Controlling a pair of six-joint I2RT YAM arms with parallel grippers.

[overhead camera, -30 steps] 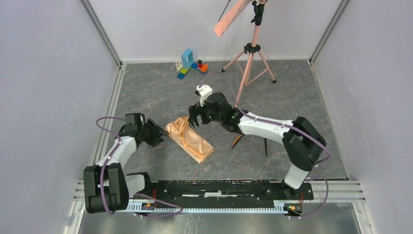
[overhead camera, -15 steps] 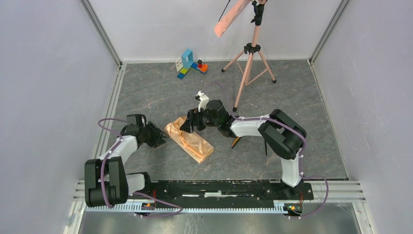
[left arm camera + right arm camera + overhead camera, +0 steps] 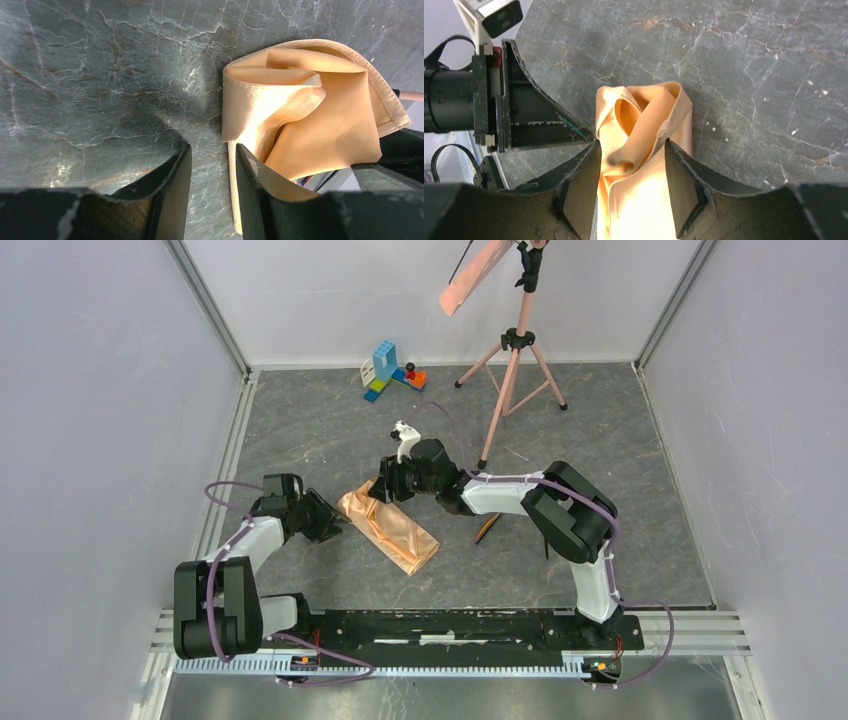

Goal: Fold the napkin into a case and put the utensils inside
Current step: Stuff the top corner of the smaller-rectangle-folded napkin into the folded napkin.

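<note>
The napkin's end is bunched in loose folds beside my left gripper's fingertips. Next, my right gripper will close on the folds before my left gripper pinches the napkin's rim (image 3: pixel 242 102).
The peach-tan napkin (image 3: pixel 388 530) lies folded into a narrow oblong case on the grey floor, its upper-left end bunched in loose folds. My right gripper (image 3: pixel 385 490) is open and low over that end, its jaws straddling the cloth (image 3: pixel 639 130); in its wrist view the gripper (image 3: pixel 631 155) has cloth filling the gap. My left gripper (image 3: pixel 330 525) is open with a narrow gap, just left of the napkin (image 3: pixel 310 100); bare floor and the napkin's edge show between its jaws (image 3: pixel 212 160). The two utensils lie right of the case: the iridescent one (image 3: pixel 487 528) and the thin black one (image 3: pixel 546 540).
A pink tripod (image 3: pixel 512 370) with a salmon strip on top stands at the back right. Toy bricks (image 3: pixel 392 370) sit at the back middle. Walls close in on both sides. The left gripper's black finger (image 3: pixel 534 115) is close beside the right gripper's jaws.
My right gripper has moved left and down onto the napkin's upper-left end, and its forearm has swung in. The left gripper and napkin have hardly moved.
</note>
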